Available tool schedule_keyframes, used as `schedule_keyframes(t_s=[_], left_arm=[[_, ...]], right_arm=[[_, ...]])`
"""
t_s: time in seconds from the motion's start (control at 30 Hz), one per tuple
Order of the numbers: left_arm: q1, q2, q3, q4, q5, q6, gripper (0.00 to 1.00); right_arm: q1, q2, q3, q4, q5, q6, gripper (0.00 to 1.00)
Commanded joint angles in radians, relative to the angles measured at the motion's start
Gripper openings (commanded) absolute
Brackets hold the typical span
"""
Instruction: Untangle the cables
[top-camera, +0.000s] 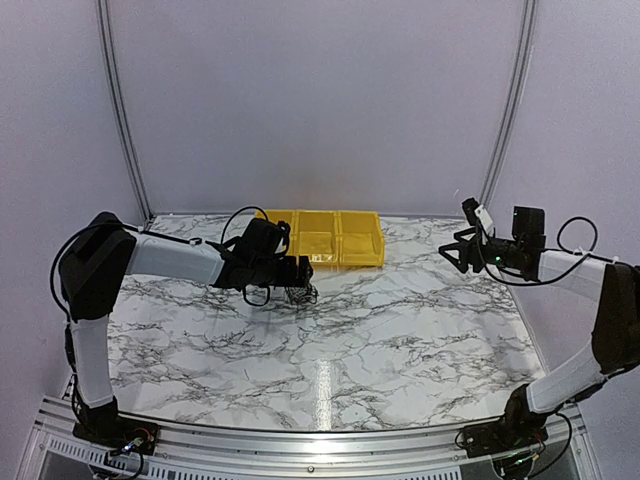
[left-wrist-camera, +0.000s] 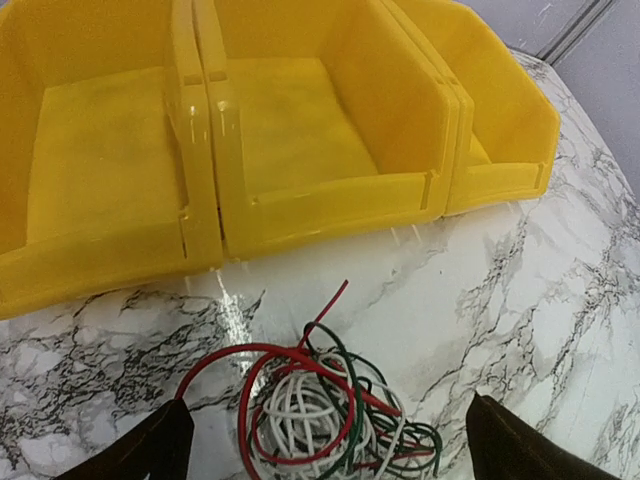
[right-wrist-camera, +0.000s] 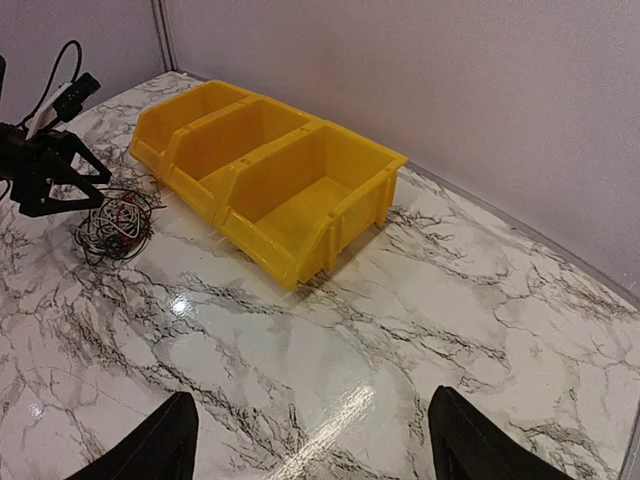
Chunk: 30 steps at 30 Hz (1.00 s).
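My left fingers straddle all the tangled cables; next I back off, then pinch just the dark green loop (left-wrist-camera: 351, 385) to draw it out.
The cables (left-wrist-camera: 330, 410) are a small tangle of thin red, white and dark green wires lying on the marble table just in front of the yellow bins. The tangle also shows in the top view (top-camera: 301, 295) and in the right wrist view (right-wrist-camera: 115, 222). My left gripper (left-wrist-camera: 328, 425) is open, with one finger on each side of the tangle, and holds nothing; in the top view it (top-camera: 300, 280) hangs right over the tangle. My right gripper (top-camera: 453, 255) is open and empty, raised above the table's right side, far from the cables; its fingers (right-wrist-camera: 150, 445) frame bare marble.
Three joined yellow bins (top-camera: 322, 238) stand at the back centre, empty, right behind the tangle (left-wrist-camera: 300, 140) (right-wrist-camera: 280, 190). The enclosure's walls close the back and sides. The marble table (top-camera: 400, 340) spreads in front and to the right.
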Motion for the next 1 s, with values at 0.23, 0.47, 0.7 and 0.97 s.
schedule_keyframes(t_s=[0.23,0.47,0.7,0.97], left_arm=[[-0.016,0.107,0.072,0.043,0.190,0.055,0.77],[-0.078,0.117,0.039,0.062,0.326,0.102,0.72],[-0.110,0.003,-0.022,0.065,0.278,0.150,0.76],[-0.108,-0.280,-0.098,-0.076,-0.003,0.287,0.93]], right_arm=[[0.010,0.016,0.042,-0.029,-0.030,-0.035,0.78],[0.037,0.040,0.055,-0.045,-0.025,-0.058,0.76],[0.063,0.039,0.059,-0.073,-0.032,-0.061,0.75],[0.063,0.002,0.051,-0.078,-0.046,-0.071,0.75]])
